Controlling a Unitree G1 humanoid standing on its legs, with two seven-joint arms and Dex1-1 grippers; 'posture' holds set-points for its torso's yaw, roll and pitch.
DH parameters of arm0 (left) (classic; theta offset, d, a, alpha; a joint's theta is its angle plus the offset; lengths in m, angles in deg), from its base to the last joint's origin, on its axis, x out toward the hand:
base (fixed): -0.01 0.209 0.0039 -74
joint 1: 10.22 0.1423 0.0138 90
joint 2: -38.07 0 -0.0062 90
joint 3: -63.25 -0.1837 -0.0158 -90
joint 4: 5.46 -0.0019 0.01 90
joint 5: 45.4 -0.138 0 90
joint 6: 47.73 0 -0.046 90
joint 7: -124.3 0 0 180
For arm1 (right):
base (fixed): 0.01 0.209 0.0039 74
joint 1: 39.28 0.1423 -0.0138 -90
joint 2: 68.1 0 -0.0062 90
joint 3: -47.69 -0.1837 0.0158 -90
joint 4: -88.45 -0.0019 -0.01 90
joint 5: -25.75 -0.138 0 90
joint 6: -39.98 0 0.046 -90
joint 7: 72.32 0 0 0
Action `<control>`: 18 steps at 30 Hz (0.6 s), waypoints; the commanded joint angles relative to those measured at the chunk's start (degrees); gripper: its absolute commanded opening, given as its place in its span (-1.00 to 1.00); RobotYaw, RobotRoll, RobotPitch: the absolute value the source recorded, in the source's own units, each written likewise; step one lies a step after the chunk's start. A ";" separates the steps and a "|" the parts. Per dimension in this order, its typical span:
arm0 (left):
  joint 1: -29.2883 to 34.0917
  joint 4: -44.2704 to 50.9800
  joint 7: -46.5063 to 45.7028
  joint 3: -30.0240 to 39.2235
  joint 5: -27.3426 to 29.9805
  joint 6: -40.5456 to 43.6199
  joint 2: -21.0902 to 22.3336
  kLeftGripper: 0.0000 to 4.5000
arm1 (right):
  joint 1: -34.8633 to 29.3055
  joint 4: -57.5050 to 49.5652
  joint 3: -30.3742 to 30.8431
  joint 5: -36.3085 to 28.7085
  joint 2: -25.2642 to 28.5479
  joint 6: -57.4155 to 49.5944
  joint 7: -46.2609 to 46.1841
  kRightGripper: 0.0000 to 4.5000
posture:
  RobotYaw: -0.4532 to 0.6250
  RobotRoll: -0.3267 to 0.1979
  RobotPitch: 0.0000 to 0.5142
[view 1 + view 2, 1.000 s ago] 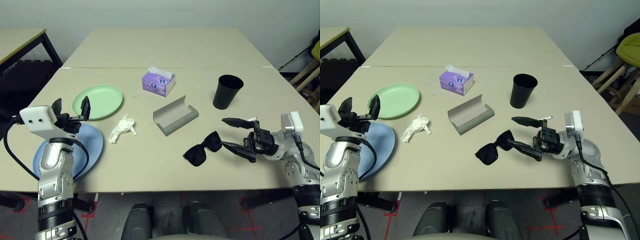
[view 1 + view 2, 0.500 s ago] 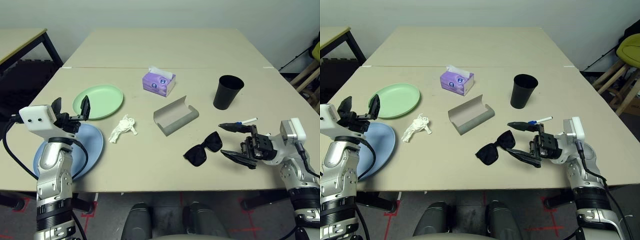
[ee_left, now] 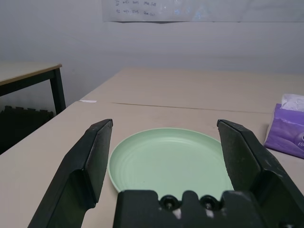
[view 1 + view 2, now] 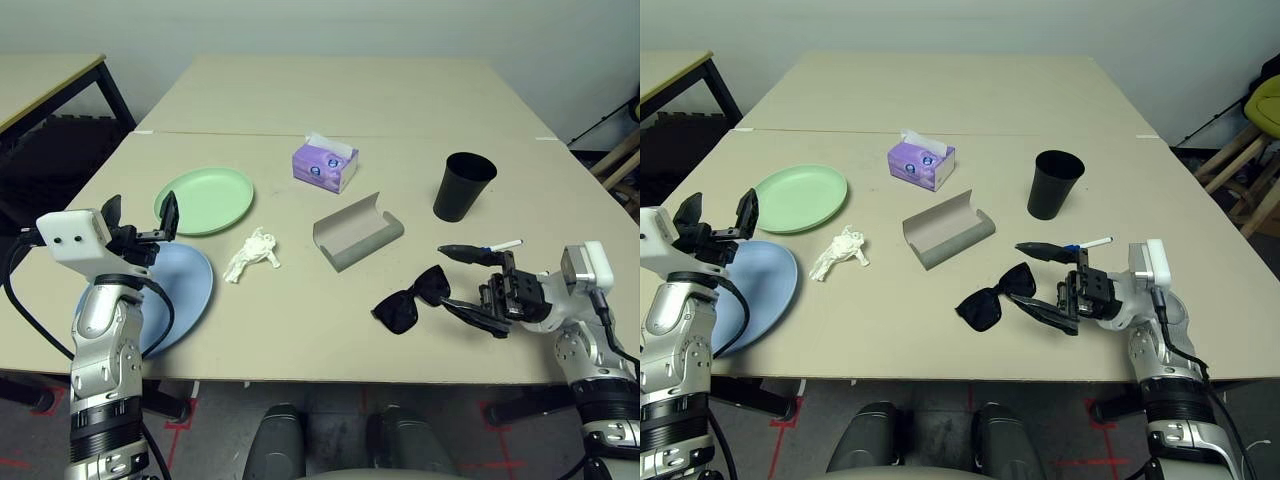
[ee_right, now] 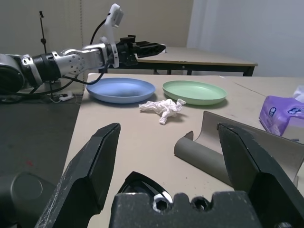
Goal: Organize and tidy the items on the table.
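Observation:
The blue plate's rim [image 4: 82, 302], on the side farthest from the crumpled tissue, should be gripped next by my left gripper.
On the table [image 4: 300, 335] lie black sunglasses [image 4: 410, 298], with my right gripper [image 4: 447, 277] open just to their right, its lower finger nearly at the frame. Behind that gripper lies a white marker [image 4: 500, 246]. An open grey glasses case [image 4: 358, 231] sits mid-table, with a black cup [image 4: 462, 186] and a purple tissue box [image 4: 325, 165] farther back. A crumpled tissue [image 4: 253, 255] lies left of centre. My left gripper [image 4: 140, 213] hovers open and holding nothing above the blue plate [image 4: 170, 300], facing the green plate [image 3: 171, 161].
A separate black-legged table [image 4: 50, 80] stands at the far left. A second beige table top [image 4: 340, 90] adjoins behind the seam. A stool and chair legs [image 4: 1265, 100] stand off the right side. The front middle of the table is bare.
My right gripper has drawn back a little toward the front edge, uncovering the white marker behind it. The camera has shifted slightly. The left arm holds still.

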 commanded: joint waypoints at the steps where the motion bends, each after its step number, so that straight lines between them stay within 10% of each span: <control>1: 0.31 0.46 0.56 0.14 0.19 0.75 0.43 1.00 | -1.09 0.15 -1.04 -0.58 0.14 0.48 -0.42 0.99 | 0.11 0.25 -0.94; 18: -1.40 12.98 4.79 -0.17 12.87 27.81 8.70 1.00 | -1.14 1.80 -0.91 0.01 0.48 2.02 -1.23 0.99 | 0.13 0.25 -0.90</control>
